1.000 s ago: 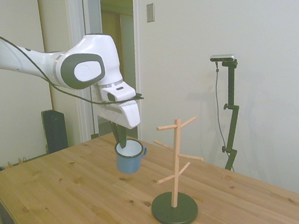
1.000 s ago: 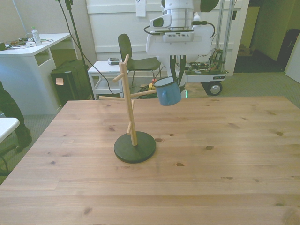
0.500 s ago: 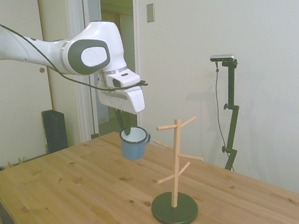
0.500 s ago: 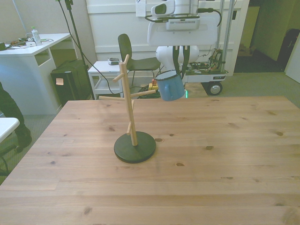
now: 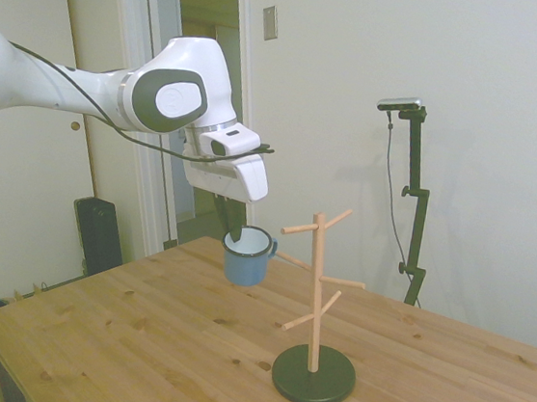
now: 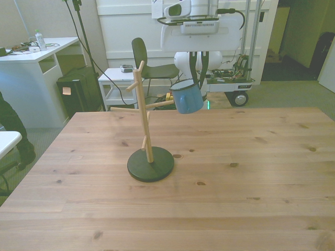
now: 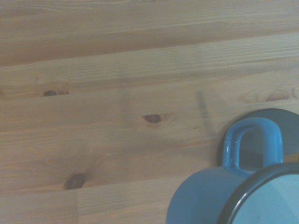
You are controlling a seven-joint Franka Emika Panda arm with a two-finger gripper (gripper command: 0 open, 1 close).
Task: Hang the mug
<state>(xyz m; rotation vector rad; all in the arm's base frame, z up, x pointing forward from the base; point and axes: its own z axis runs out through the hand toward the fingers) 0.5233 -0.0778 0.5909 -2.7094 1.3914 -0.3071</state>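
My gripper needs to release the light-blue mug with its handle hooked over the peg tree's middle peg [image 5: 287, 286] closest to that handle.
The light-blue mug [image 5: 246, 258] hangs in the air above the table, held by its rim in my gripper [image 5: 236, 232], which is shut on it. Its loop handle faces the wooden peg tree [image 5: 318, 282], close to the tip of a middle peg. In the front view the mug [image 6: 187, 98] is tilted, just to the right of the peg tree [image 6: 143, 116] and level with its middle pegs. The wrist view shows the mug's handle [image 7: 252, 145] over the tree's dark round base [image 7: 280, 122].
The peg tree stands on a dark round base [image 5: 314, 375] on the wooden table [image 6: 235, 178]. Behind the table in the front view are a chair [image 6: 146, 60], a white desk [image 6: 31, 73] and a wheeled cart [image 6: 230, 78]. A person's dark sleeve [image 6: 8, 117] shows at the left edge.
The gripper has carried the mug upward and toward the peg tree. The handle now sits near the tip of a peg.
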